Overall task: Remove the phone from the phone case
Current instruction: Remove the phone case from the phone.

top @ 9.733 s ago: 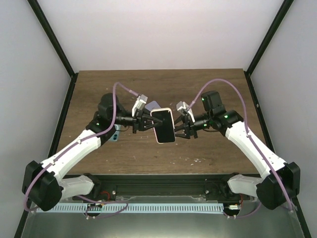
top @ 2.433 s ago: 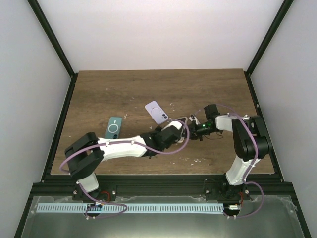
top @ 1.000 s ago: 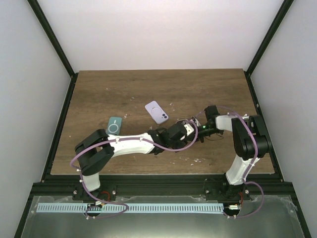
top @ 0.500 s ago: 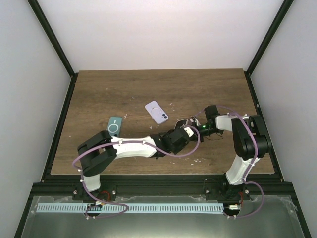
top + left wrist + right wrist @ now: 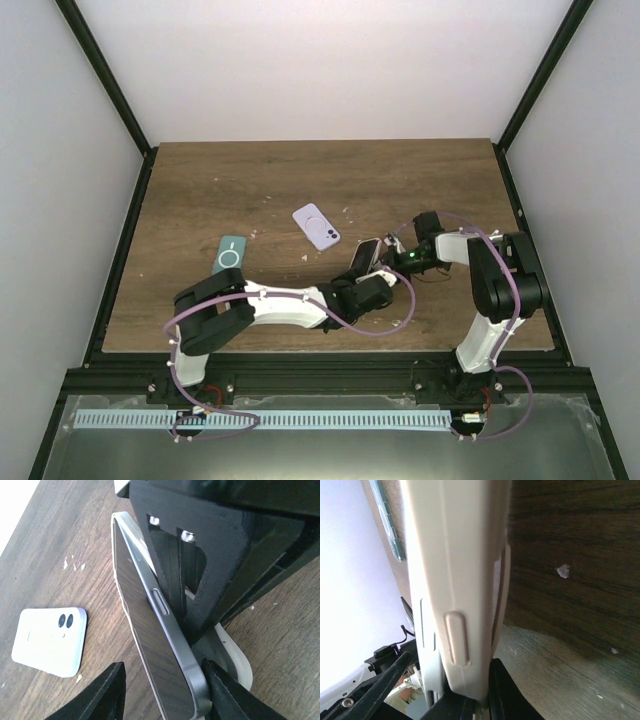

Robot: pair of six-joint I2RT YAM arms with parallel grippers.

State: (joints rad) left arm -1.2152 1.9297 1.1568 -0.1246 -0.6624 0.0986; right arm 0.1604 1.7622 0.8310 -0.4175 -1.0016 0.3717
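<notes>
I need to use my right gripper to put the cream phone case down and let go of it on the bare wooden table (image 5: 451, 232) beneath that gripper's own white wrist.
The phone (image 5: 150, 630), with its dark screen and grey metal rim, stands on edge, partly out of the cream phone case (image 5: 455, 580). In the top view the phone (image 5: 364, 257) tilts up right of table centre. My left gripper (image 5: 165, 695) is open and straddles the phone's lower end. One of its fingers (image 5: 220, 690) lies against the metal rim; the other stays clear of the screen. My right gripper (image 5: 450, 700) is shut on the phone case from the right (image 5: 392, 258), its black body close behind the phone. A peeled-off case lip (image 5: 237, 657) shows beside the phone.
A pale lilac phone (image 5: 317, 226), back up, lies behind and to the left; the left wrist view also shows this lilac phone (image 5: 50, 640). A teal phone (image 5: 229, 256) lies at mid-left. White crumbs dot the wooden table (image 5: 250, 180).
My left arm has slid right and nearer, its wrist now on the near side of the phone. The phone now stands tilted up in plain sight. The right arm has moved well down.
</notes>
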